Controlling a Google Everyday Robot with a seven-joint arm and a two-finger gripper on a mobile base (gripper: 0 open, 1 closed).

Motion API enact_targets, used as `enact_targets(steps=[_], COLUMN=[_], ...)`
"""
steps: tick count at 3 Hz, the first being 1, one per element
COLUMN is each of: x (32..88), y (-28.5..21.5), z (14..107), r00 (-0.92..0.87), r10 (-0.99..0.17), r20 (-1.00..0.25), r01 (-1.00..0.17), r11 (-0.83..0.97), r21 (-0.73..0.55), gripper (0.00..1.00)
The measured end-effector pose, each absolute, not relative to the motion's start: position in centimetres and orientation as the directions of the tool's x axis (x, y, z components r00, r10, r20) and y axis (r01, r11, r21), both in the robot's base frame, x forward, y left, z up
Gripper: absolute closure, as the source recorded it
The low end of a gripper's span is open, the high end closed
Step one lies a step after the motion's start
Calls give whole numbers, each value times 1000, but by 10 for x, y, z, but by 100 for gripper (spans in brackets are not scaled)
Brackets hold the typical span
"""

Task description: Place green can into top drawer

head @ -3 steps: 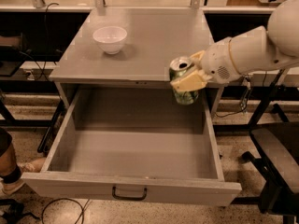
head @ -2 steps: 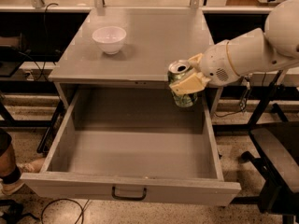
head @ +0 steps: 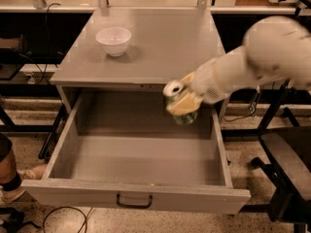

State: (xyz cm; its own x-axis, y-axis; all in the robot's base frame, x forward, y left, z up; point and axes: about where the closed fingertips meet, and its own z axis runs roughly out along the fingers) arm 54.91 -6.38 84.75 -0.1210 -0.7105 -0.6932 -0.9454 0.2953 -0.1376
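Observation:
Next, I release the green can on the middle of the drawer's bottom (head: 145, 149), back from the small dark handle.
The green can (head: 179, 104), with a silver top and patterned label, is tilted and held in my gripper (head: 184, 103), whose pale fingers (head: 183, 106) are shut around its body. It hangs above the right rear part of the open top drawer (head: 136, 195), clear of the drawer floor. The drawer is grey, pulled fully out, with a small dark handle (head: 134, 202) at the centre of its front. The inside of the drawer holds nothing I can see. My white arm (head: 262, 57) reaches in from the upper right.
A white bowl (head: 113, 41) stands on the grey cabinet top (head: 160, 47) at the back left. A dark chair (head: 289, 174) stands to the right of the drawer. A person's leg and foot (head: 12, 178) are at the lower left. Cables lie on the floor.
My gripper with the green can has moved left and lower, from beside the cabinet's front right edge to over the drawer's right rear area. The drawer and bowl have not moved.

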Motion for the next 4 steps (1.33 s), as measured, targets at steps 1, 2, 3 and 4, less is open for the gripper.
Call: enact_targets(steps=[1, 2, 3, 4], x=[540, 532, 531, 532], y=[-29, -3, 21, 38], z=[772, 716, 676, 652], r00=[-82, -52, -26, -11], r10=[-820, -878, -909, -920], r20=[-567, -476, -417, -392], r01=[-973, -989, -997, -999], r11=[188, 110, 57, 28], r21=[-131, -95, -61, -37], gripper=[100, 100, 95, 79])
